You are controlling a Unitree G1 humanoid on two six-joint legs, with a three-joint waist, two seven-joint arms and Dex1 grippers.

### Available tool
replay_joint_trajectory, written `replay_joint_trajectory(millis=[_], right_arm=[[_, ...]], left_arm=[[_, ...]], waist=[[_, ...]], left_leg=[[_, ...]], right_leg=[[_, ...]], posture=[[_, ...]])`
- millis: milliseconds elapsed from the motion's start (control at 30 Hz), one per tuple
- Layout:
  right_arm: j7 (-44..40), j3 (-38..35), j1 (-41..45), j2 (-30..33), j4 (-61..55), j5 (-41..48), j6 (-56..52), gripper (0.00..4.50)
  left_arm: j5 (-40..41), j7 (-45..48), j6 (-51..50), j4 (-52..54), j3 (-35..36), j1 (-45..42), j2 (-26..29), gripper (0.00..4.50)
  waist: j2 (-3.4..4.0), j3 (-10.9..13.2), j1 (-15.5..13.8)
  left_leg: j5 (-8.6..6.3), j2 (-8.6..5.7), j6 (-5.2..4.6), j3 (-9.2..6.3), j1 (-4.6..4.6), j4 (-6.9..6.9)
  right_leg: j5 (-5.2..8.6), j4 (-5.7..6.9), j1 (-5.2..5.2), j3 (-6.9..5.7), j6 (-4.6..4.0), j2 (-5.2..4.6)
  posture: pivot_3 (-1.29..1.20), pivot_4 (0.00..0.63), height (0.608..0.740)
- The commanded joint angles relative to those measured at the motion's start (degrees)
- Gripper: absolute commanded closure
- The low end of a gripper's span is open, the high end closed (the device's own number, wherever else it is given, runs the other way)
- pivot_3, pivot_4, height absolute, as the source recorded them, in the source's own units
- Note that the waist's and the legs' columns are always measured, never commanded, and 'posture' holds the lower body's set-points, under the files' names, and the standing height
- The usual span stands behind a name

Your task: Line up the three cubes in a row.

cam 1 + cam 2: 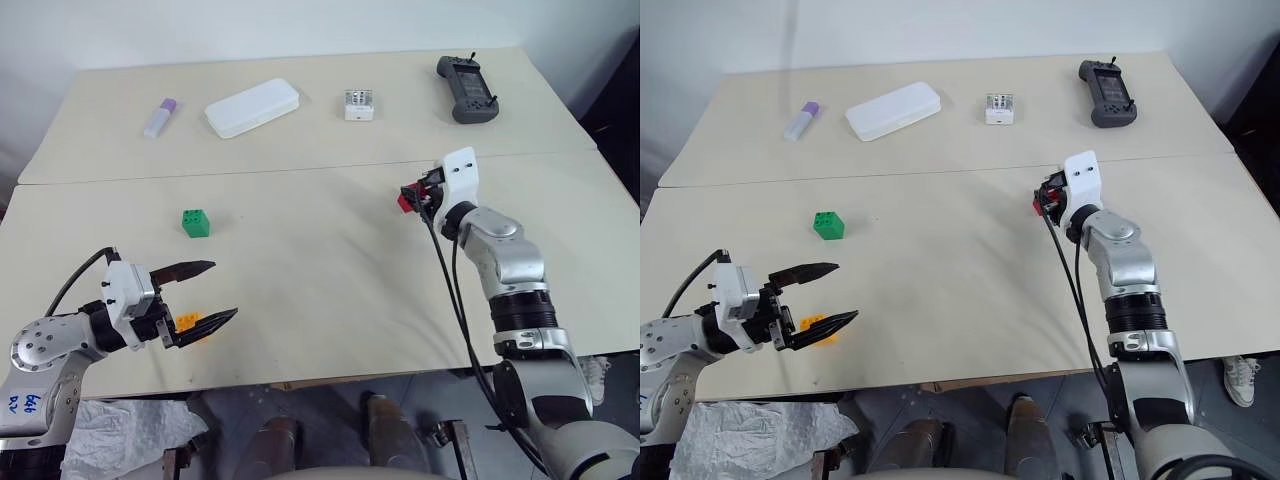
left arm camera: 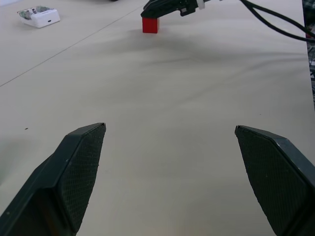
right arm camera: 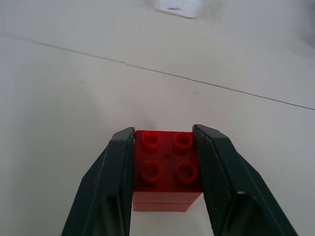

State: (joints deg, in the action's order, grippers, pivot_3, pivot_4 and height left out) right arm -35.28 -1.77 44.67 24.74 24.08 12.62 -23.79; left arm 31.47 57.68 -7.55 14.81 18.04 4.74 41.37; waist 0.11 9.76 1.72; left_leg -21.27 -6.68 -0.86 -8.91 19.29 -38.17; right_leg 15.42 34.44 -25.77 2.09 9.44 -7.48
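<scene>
The yellow-orange cube is one that my left gripper needs to pass by next, and then it should go to the green cube and close on the green cube's opposite sides (image 1: pixel 196 224).
The red cube (image 3: pixel 166 169) stands on the table right of centre, studs up, and my right gripper (image 1: pixel 410 198) is shut on it, one finger on each side. The green cube (image 1: pixel 196 223) sits on the left half of the table. Near the front left edge lies the yellow-orange cube (image 1: pixel 189 323), partly hidden beneath my left gripper (image 1: pixel 208 292), which is open above it without touching it. In the left wrist view the red cube (image 2: pixel 150 25) shows far ahead under the right gripper's fingers.
Along the back of the table (image 1: pixel 320 260) lie a small purple-capped tube (image 1: pixel 159 118), a white rounded case (image 1: pixel 252 107), a small white-and-clear box (image 1: pixel 359 104) and a dark handheld controller (image 1: pixel 465 88). A seam between two tabletops runs across the middle.
</scene>
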Motion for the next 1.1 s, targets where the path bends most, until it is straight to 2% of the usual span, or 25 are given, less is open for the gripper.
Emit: replay_joint_trajectory(millis=[33,167,267,333,400,633,800,1000,1100], right_arm=[[-21.4,3.0,2.7,3.8,-2.2,5.2,2.9,3.06],[-43.0,4.7,4.7,5.3,-2.3,11.0,6.8,3.06],[-50.5,7.8,6.5,5.1,2.3,8.4,12.4,3.06],[-54.8,11.2,7.5,4.9,7.8,4.0,21.0,3.06],[-56.8,13.1,8.8,4.0,13.7,1.2,27.8,3.06],[-57.2,15.4,11.8,2.9,27.8,-4.4,39.4,3.06],[-55.0,14.2,11.4,1.3,29.8,-4.6,39.9,3.06],[-57.0,11.4,9.9,1.4,27.7,-0.7,39.7,1.10],[-57.2,9.6,10.2,3.9,24.5,2.7,39.6,0.18]], left_arm=[[1.1,1.6,0.1,-0.6,0.6,-0.9,0.6,0.00],[1.2,3.2,0.5,-1.4,0.3,-1.8,0.4,0.00],[1.0,3.9,1.0,-2.0,0.1,-2.5,0.0,0.00],[0.8,4.2,1.3,-1.9,-0.3,-2.6,-0.4,0.00],[0.6,4.3,1.6,-1.6,-0.6,-2.3,-0.8,0.00],[0.8,3.9,1.3,0.4,-0.2,-0.4,-1.1,0.00],[1.2,3.6,0.8,0.7,0.5,0.0,-0.6,0.00],[1.6,3.1,0.1,0.1,1.5,-0.8,-0.1,0.00],[2.7,0.4,0.0,-1.3,5.3,-1.0,-0.6,0.00]], waist=[[0.00,0.0,0.1],[0.00,0.0,0.1],[0.00,0.0,0.1],[0.00,0.0,0.0],[0.00,0.0,0.0],[0.00,0.0,0.0],[0.00,0.0,0.1],[0.01,0.0,0.0],[0.02,0.0,0.0]], left_leg=[[-0.01,0.04,0.01,0.01,-0.01,0.01],[-0.06,0.15,0.04,0.03,-0.01,0.00],[-0.08,0.17,0.06,0.03,-0.01,-0.03],[-0.08,0.16,0.06,0.02,-0.01,-0.05],[-0.10,0.16,0.06,0.03,-0.04,-0.06],[-0.11,0.16,0.06,0.04,-0.04,-0.08],[-0.12,0.19,0.09,0.04,-0.06,-0.22],[-0.16,0.27,0.16,0.03,-0.05,-0.36],[-0.16,0.27,0.17,0.03,-0.04,-0.39]], right_leg=[[0.00,-0.01,0.01,0.00,0.00,0.02],[0.00,-0.05,0.01,-0.02,0.00,0.09],[0.00,-0.03,0.01,-0.02,0.00,0.10],[0.00,-0.03,0.03,-0.04,-0.01,0.10],[0.00,-0.03,0.06,-0.10,-0.01,0.09],[-0.01,-0.02,0.03,-0.17,-0.03,0.07],[-0.03,0.07,0.07,-0.20,-0.08,0.10],[-0.05,0.18,0.06,-0.19,-0.16,0.19],[-0.05,0.19,0.05,-0.19,-0.17,0.19]], posture=[[0.00,0.150,0.740],[0.00,0.150,0.740],[0.00,0.150,0.740],[0.00,0.150,0.740],[0.00,0.150,0.740],[0.00,0.150,0.740],[0.00,0.150,0.740],[0.00,0.150,0.740],[0.00,0.150,0.740]])
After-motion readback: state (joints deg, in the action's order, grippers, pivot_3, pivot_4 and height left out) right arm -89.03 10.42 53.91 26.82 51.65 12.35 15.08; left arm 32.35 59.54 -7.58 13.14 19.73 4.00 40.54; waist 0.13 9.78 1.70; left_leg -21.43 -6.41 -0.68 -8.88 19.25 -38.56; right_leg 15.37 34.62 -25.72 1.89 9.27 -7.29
